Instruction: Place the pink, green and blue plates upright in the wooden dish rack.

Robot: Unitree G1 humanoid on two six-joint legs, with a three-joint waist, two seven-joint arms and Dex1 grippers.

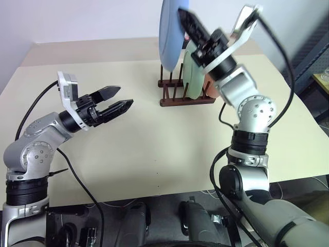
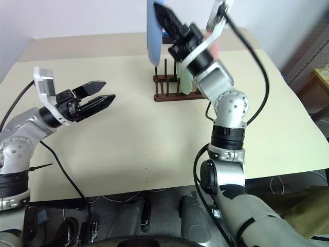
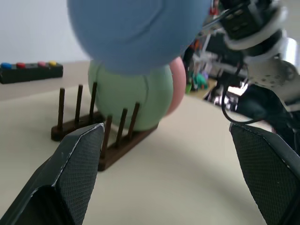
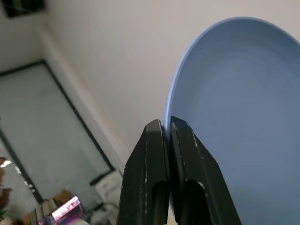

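Observation:
The robot's right gripper needs to release the blue plate between the empty pegs of the wooden dish rack (image 1: 174,93), next to the green plate.
The light blue plate (image 1: 168,32) hangs on edge in the air above the near end of the wooden dish rack (image 1: 177,96). My right gripper (image 4: 166,123) is shut on the blue plate's rim. The mint green plate (image 1: 194,72) stands upright between the rack's pegs. Behind it stands the pink plate (image 3: 176,88), mostly hidden. My left gripper (image 1: 117,100) hovers open and holding nothing over the table, to the left of the rack and pointing toward it.
A black box with coloured buttons (image 3: 29,72) lies on the table beyond the rack. The cream table (image 1: 154,149) spreads wide between my arms and the rack. Cables trail from both wrists.

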